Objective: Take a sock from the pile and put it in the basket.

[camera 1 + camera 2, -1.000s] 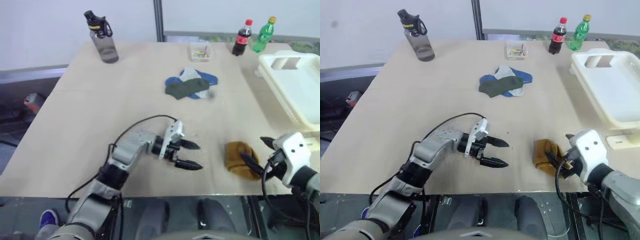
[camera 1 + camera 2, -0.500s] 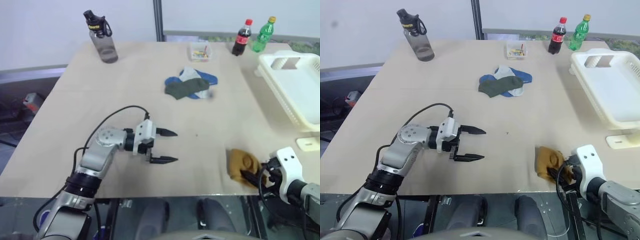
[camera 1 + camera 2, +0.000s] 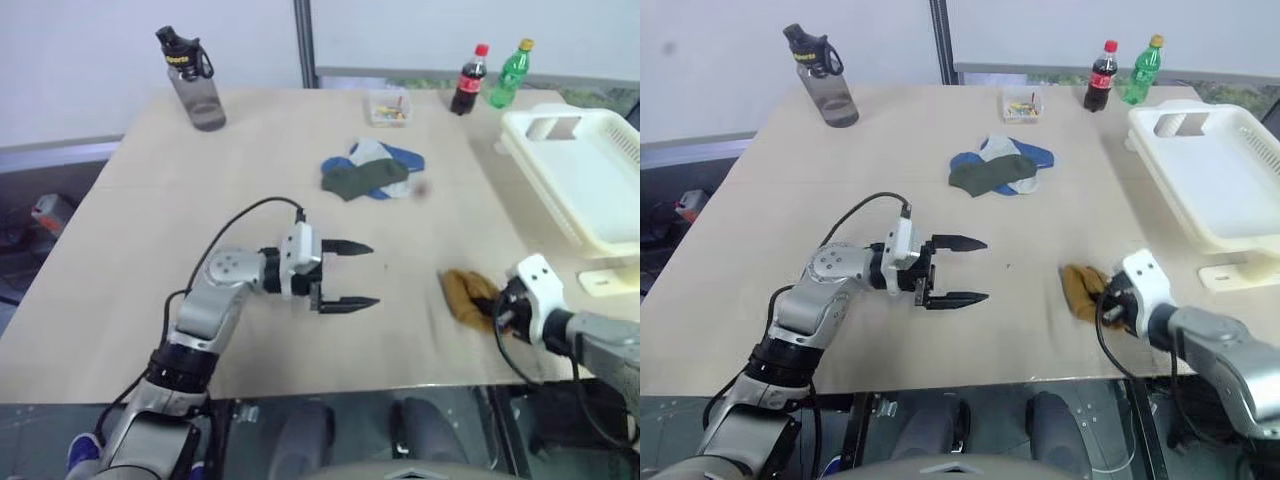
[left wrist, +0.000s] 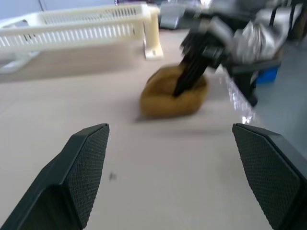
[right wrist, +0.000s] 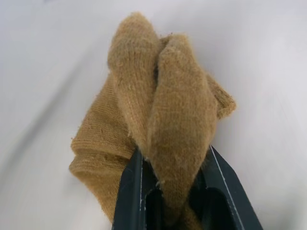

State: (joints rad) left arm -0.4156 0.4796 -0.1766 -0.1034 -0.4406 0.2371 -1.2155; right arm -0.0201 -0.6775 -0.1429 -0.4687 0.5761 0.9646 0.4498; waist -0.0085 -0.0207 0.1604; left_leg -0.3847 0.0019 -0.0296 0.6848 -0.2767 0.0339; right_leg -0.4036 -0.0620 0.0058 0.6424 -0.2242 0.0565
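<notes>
Next, I let go of the mustard sock with my right gripper on the white basket's bottom (image 3: 604,184), toward the end closest to me. The mustard sock now lies pinched near the table's front.
A mustard yellow sock (image 3: 462,294) is held just above the table near the front right, apart from the pile (image 3: 368,172) of blue, dark green and pale socks at mid-table. My right gripper (image 3: 490,305) is shut on the mustard sock; in the right wrist view a fold of the sock (image 5: 153,96) is pinched between its black fingers (image 5: 132,191). The white slotted basket (image 3: 590,170) stands at the right edge. My left gripper (image 3: 352,274) hovers open over bare table, left of the mustard sock and pointing at it; its fingertips (image 4: 81,163) frame the sock (image 4: 168,93).
A grey water bottle (image 3: 190,68) stands at the back left. A small clear box (image 3: 388,105), a cola bottle (image 3: 468,78) and a green bottle (image 3: 508,72) line the back edge. A small white piece (image 3: 605,282) lies in front of the basket.
My right gripper moved down onto the mustard sock and shut on it. The left gripper rose a little and stayed open.
</notes>
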